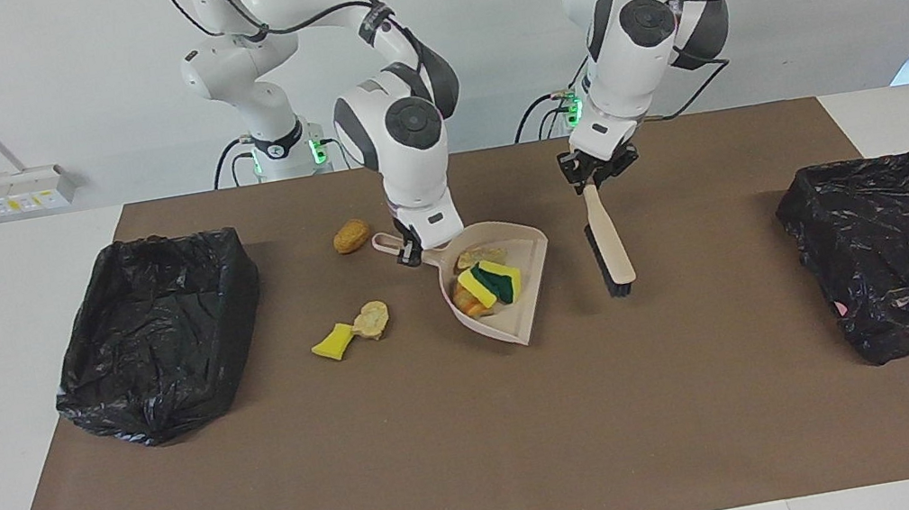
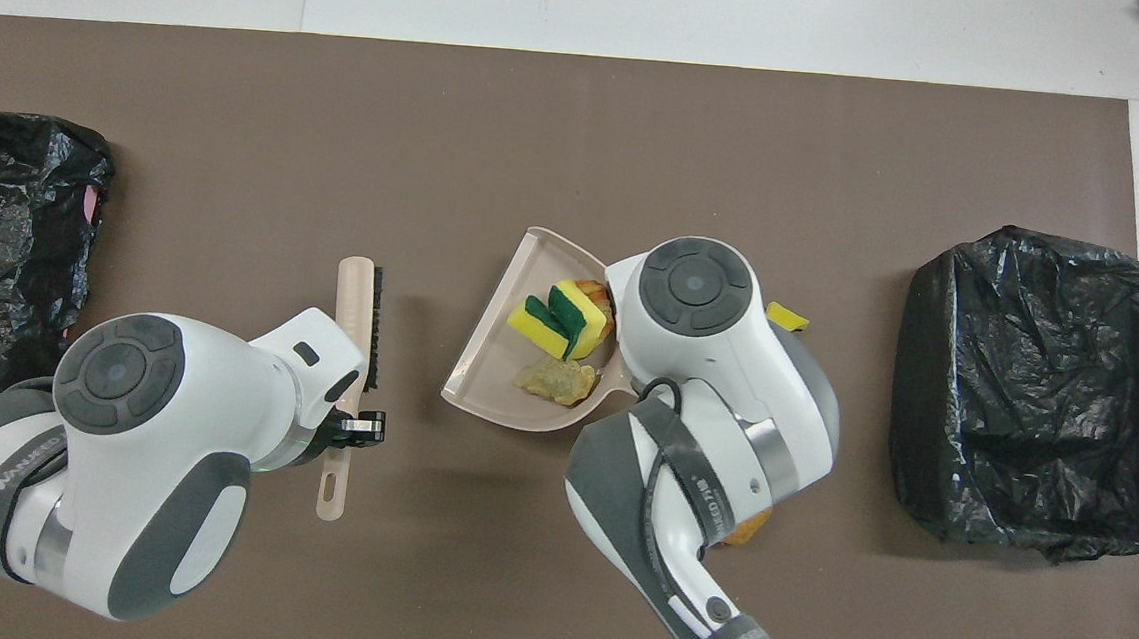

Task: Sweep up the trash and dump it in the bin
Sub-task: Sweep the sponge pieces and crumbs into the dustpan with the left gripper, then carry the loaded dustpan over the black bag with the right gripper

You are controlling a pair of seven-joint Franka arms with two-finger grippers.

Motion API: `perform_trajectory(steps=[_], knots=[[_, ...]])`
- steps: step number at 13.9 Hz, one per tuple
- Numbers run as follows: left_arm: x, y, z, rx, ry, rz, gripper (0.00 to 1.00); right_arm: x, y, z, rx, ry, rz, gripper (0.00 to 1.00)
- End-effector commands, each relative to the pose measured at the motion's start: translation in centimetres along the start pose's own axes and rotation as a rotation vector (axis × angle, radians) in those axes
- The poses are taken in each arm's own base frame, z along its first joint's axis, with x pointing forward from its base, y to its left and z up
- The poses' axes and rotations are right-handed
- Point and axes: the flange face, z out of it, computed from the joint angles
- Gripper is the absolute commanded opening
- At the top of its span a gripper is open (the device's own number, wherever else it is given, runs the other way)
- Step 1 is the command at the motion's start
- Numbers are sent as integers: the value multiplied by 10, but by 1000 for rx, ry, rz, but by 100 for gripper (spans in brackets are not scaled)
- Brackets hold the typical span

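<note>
Next, I let go of the beige brush with my left gripper on the bare mat [image 2: 469,541] between my arms, closer to me than the dustpan. The brush now hangs beside the pan.
My right gripper [image 1: 409,253] is shut on the handle of the beige dustpan [image 1: 530,302], which tilts just above the mat. In the pan lie pieces of trash: yellow-green sponge chunks [image 1: 491,281], a tan lump [image 1: 477,256] and an orange piece [image 1: 466,300]. Loose on the mat toward the right arm's end are a brown lump [image 1: 351,236], a tan lump [image 1: 372,319] and a yellow sponge chunk [image 1: 333,344]. My left gripper [image 1: 593,178] is shut on the handle of the beige brush [image 1: 614,252], which hangs beside the pan with its black bristles low. The right arm hides its own gripper in the overhead view.
Two bins lined with black bags stand on the brown mat: one [image 1: 157,334] at the right arm's end, the other [image 1: 906,252] at the left arm's end. The mat stretches bare between the pan and its edge farthest from the robots.
</note>
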Motion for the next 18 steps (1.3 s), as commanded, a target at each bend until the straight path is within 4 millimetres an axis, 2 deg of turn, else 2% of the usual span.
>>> perform_trajectory(steps=[1,3,4,5,7,10,11,14,15,16,17,18], knots=[[-28,2,6,20,18,-24,0,-40,17,-42,-32,48,64,0],[-41,20,8,24,29,-59,0,-67,40,-60,-37,56,106,0],[-56,41,17,32,21,-56,0,-83,53,-70,-40,61,109,0],[-72,58,30,28,32,-58,0,-106,69,-80,-39,67,110,0],[-101,79,52,5,68,-69,0,-159,99,-97,-34,72,114,0],[-140,102,78,2,76,-56,0,-240,140,-104,-41,61,121,0],[-152,107,87,1,78,-50,0,-267,153,-103,-45,51,116,0],[-162,99,104,7,77,-51,0,-361,188,-95,-36,48,90,0],[-171,101,113,1,84,-45,0,-395,196,-92,-42,31,88,0],[-178,104,118,-12,95,-49,0,-420,201,-93,-62,-1,85,0],[-177,105,119,-12,95,-51,0,-441,206,-94,-83,-44,97,0],[-173,105,119,-14,97,-55,60,-457,209,-94,-105,-84,108,0]])
